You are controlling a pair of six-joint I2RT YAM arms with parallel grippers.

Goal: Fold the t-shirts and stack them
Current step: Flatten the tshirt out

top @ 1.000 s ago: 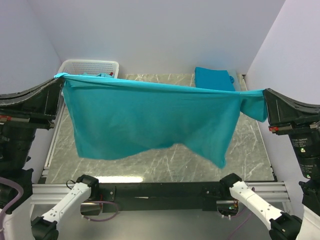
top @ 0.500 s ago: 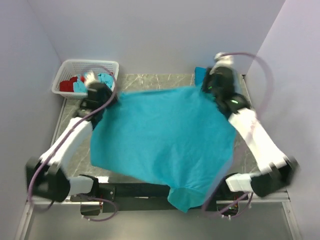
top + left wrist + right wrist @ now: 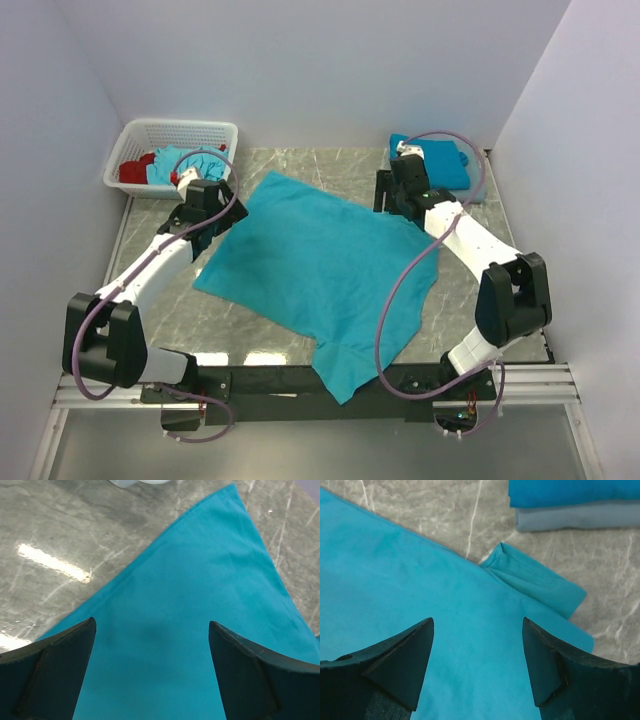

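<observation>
I should move my left gripper next to the teal t-shirt's near corner (image 3: 198, 285) (image 3: 232, 488) on the white basket's side of the table and close it there.
A teal t-shirt (image 3: 320, 265) lies spread flat on the marble table, its near end hanging over the front edge. My left gripper (image 3: 212, 212) hovers open over the shirt's far left corner; in the left wrist view that gripper (image 3: 152, 630) shows only cloth (image 3: 200, 580) below, nothing between the fingers. My right gripper (image 3: 396, 196) stands open over the far right part, and in the right wrist view the gripper (image 3: 477, 625) sits above the shirt (image 3: 420, 595) beside a sleeve (image 3: 535, 582). Folded t-shirts (image 3: 438, 160) are stacked at the back right.
A white lattice basket (image 3: 140, 135) at the back left holds red and teal clothes. The folded stack (image 3: 575, 500) lies just beyond the right gripper. Bare marble (image 3: 75, 525) shows left of the shirt. White walls close in on three sides.
Both grippers opened and let go of the t-shirt. It went from stretched in the air to lying flat on the table, and both arms came down over its far corners.
</observation>
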